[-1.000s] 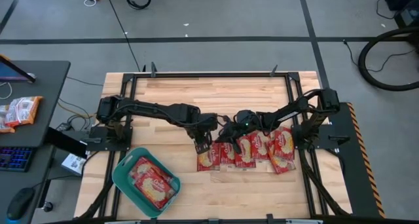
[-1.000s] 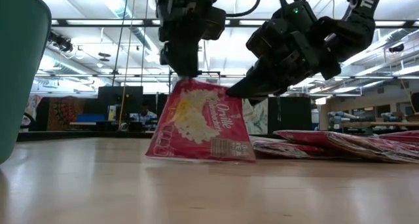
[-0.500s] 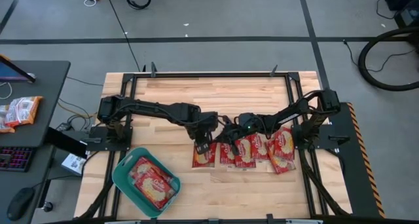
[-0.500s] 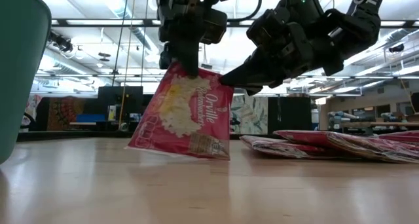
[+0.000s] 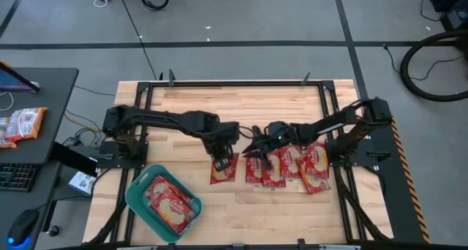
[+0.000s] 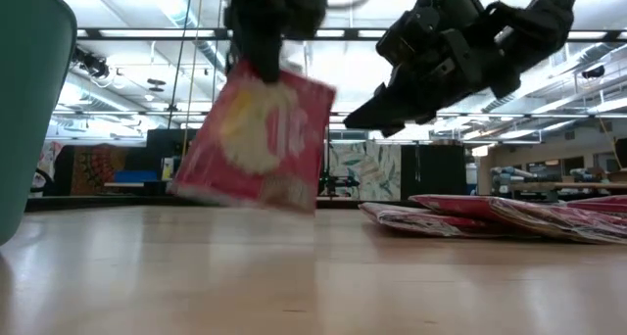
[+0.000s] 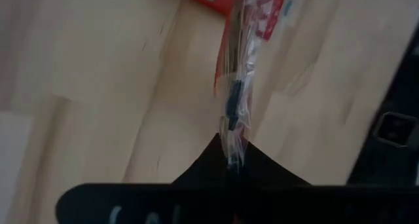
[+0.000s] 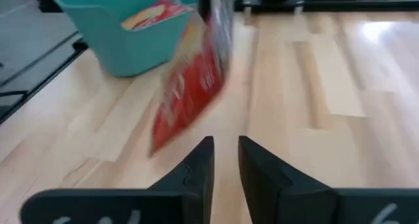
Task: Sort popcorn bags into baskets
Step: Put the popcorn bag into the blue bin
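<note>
The red popcorn bag, now hanging near the table's middle, will be let go by my left gripper on top of the bags inside the teal basket (image 5: 178, 209).
My left gripper (image 5: 222, 158) is shut on one red popcorn bag (image 5: 223, 170) near the table's middle. The bag (image 6: 253, 139) hangs tilted under it in the low view. My right gripper (image 5: 254, 149) stands just right of that bag, open, with nothing between its fingers (image 8: 224, 155). Several more popcorn bags (image 5: 292, 164) lie flat in an overlapping row on the table to the right. The teal basket (image 5: 135, 195) sits at the near left with popcorn bags (image 5: 172, 204) lying inside it. My left gripper pinches the bag's top sealed edge (image 7: 234, 142) between its two fingers, coming from above and pointing down. The bag hangs below the fingers, tilted, its lower edge (image 6: 245, 206) just off the table.
A desk (image 5: 44, 89) left of the table carries an orange-and-white packet (image 5: 22, 123) and a keyboard. Black frame rails (image 5: 234, 82) run along the table's edges. Bare wood (image 5: 241, 107) lies at the far side, and more between the hanging bag and the basket.
My left gripper has shut on the bag's top edge and carried it up and toward the table's left, so the bag now hangs off the table. My right gripper has opened, let go of the bag's side and drawn back upward.
</note>
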Controlling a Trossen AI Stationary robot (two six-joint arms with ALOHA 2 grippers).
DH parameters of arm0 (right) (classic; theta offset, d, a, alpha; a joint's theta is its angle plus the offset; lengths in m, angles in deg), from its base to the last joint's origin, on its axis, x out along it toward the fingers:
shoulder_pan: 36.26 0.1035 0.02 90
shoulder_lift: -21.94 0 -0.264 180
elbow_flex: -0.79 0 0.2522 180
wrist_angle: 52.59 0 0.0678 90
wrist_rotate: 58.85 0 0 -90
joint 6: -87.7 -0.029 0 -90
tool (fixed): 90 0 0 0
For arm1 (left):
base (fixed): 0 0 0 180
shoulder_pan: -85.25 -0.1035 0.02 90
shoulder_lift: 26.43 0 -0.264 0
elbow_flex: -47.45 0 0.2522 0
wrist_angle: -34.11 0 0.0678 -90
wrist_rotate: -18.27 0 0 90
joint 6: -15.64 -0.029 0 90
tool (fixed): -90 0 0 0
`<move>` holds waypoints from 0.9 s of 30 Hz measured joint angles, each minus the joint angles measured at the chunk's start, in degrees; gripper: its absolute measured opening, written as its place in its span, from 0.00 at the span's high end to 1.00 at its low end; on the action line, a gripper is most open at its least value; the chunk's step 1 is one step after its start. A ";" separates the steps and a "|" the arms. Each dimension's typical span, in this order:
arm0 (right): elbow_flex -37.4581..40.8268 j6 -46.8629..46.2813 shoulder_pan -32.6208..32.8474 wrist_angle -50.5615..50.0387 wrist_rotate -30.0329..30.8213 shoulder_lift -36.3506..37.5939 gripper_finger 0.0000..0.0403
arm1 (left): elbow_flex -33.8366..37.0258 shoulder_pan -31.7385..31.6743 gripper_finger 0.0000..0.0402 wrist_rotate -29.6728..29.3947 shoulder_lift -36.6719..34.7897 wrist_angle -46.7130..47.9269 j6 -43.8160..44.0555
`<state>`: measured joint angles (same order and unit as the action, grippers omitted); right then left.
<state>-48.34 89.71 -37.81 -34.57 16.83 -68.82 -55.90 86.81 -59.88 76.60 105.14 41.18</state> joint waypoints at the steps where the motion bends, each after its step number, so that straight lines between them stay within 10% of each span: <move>1: 0.15 0.25 -0.29 -2.09 0.72 1.49 0.80 | -0.27 0.11 0.98 -0.47 -1.09 0.71 0.99; 27: 8.46 2.25 -0.90 -1.84 8.76 13.05 0.78 | -0.47 21.81 0.96 -7.86 -19.30 18.92 41.15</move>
<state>-39.89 91.97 -38.72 -36.40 25.59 -55.77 -56.37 108.62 -67.75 57.30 124.06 82.33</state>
